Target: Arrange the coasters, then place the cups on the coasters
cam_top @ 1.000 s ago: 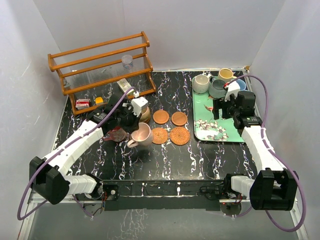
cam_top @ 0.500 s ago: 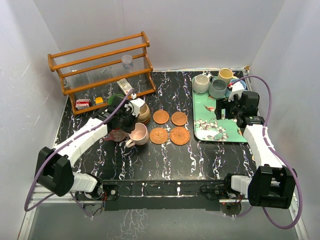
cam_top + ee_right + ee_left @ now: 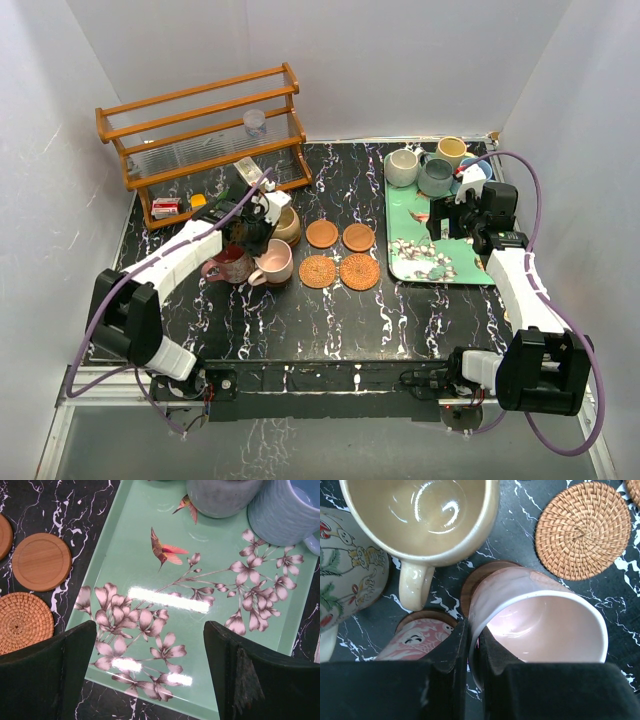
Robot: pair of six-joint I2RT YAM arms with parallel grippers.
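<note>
My left gripper is going to put the pink cup down on the brown wood coaster (image 3: 273, 273) (image 3: 502, 597) beside the maroon patterned cup. The pink cup is now over a wood coaster.
My left gripper (image 3: 473, 645) is shut on the rim of the pink cup (image 3: 545, 625), one finger inside and one outside. The cup sits over a brown wood coaster (image 3: 480, 577). A maroon patterned cup (image 3: 415, 640) stands on another wood coaster (image 3: 422, 616) beside it, with the tan cup (image 3: 425, 515) behind. Two wood coasters (image 3: 321, 234) (image 3: 357, 237) and two wicker coasters (image 3: 318, 271) (image 3: 359, 271) lie bare mid-table. My right gripper (image 3: 147, 645) hangs open over the green tray (image 3: 145, 545), near the grey-blue cup (image 3: 220, 495) and blue cup (image 3: 285, 510). The cream cup (image 3: 402, 167) and yellow cup (image 3: 452, 150) stand at the tray's far end.
A wooden rack (image 3: 200, 140) with a clear plastic cup (image 3: 255, 122) stands at the back left, small boxes (image 3: 166, 207) under it. A cream mug with painted plants (image 3: 345, 575) stands left of the tan cup. White walls close in both sides.
My left gripper has carried the pink cup a little left and toward the back, next to the maroon cup. My right gripper has opened wider and drifted slightly to the right.
</note>
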